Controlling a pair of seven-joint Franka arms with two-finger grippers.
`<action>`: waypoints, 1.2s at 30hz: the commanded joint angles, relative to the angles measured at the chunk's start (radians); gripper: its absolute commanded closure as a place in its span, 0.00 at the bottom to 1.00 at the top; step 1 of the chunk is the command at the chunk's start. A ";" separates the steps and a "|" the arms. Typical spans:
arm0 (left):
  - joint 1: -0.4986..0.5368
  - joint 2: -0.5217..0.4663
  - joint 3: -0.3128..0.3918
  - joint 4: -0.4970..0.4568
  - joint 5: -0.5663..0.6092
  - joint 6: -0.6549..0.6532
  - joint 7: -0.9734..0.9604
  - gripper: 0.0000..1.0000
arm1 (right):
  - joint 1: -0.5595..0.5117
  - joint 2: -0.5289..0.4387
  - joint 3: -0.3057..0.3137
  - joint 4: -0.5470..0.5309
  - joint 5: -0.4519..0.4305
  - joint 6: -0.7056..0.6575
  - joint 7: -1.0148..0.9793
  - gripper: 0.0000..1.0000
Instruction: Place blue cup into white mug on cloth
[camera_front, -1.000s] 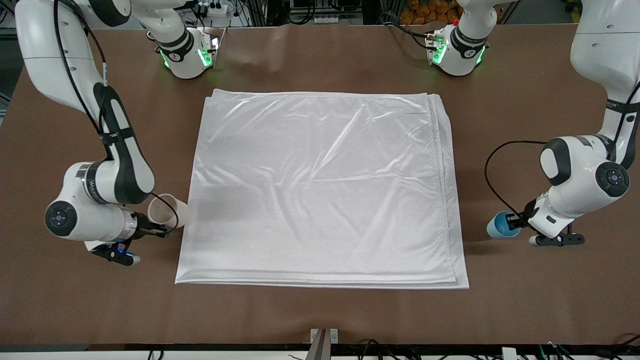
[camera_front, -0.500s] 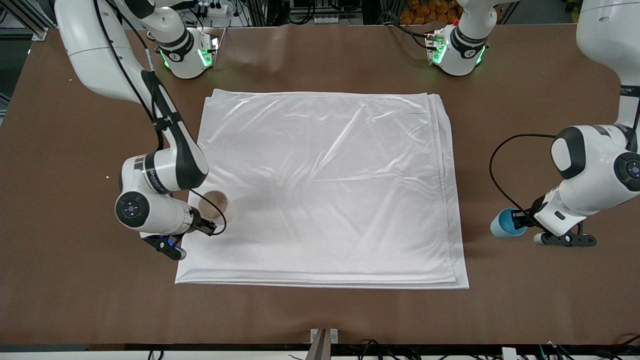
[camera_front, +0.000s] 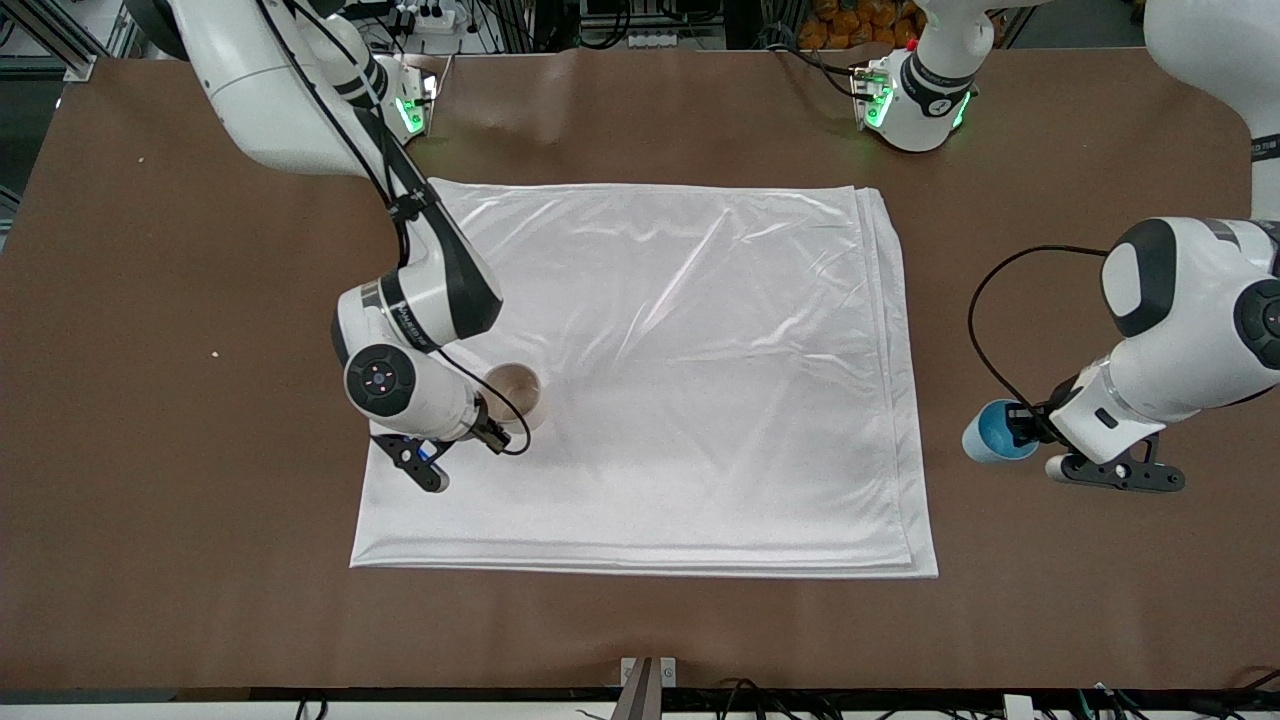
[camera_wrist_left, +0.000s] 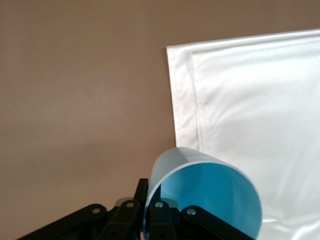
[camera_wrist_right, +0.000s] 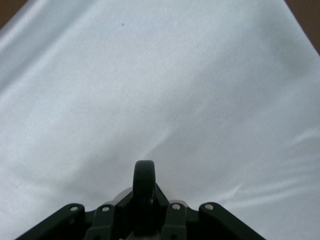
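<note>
The robot's right gripper will release the white mug, which is held over the cloth now, on the middle of the cloth (camera_front: 621, 374), by the near end of the long slanting crease.
The cloth (camera_front: 690, 400) lies flat in the middle of the brown table. My right gripper (camera_front: 492, 432) is shut on the black handle (camera_wrist_right: 144, 181) of the white mug (camera_front: 516, 386) and holds it over the cloth's part toward the right arm's end. The right wrist view shows the cloth (camera_wrist_right: 165, 85) under it. My left gripper (camera_front: 1026, 428) is shut on the rim of the blue cup (camera_front: 988, 434) and holds it tilted over bare table beside the cloth's edge toward the left arm's end. The left wrist view shows the cup (camera_wrist_left: 210, 197) and the cloth's corner (camera_wrist_left: 250, 100).
Two arm bases with green lights (camera_front: 395, 100) (camera_front: 910, 100) stand at the table's edge farthest from the front camera. A black cable (camera_front: 985, 330) loops from the left wrist. A metal bracket (camera_front: 648, 672) sits at the table's nearest edge.
My right arm has carried the white mug from over the bare table to over the cloth, toward the middle. My left gripper with the blue cup has risen well higher.
</note>
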 joint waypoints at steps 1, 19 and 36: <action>-0.039 -0.027 0.004 0.041 0.022 -0.103 -0.063 1.00 | 0.040 0.002 -0.002 0.013 0.003 0.003 0.098 1.00; -0.124 -0.067 0.004 0.126 0.022 -0.292 -0.079 1.00 | 0.170 0.053 -0.002 0.013 0.003 0.107 0.360 1.00; -0.154 -0.095 -0.003 0.149 0.007 -0.323 -0.111 1.00 | 0.218 0.090 -0.004 0.011 0.003 0.162 0.441 0.65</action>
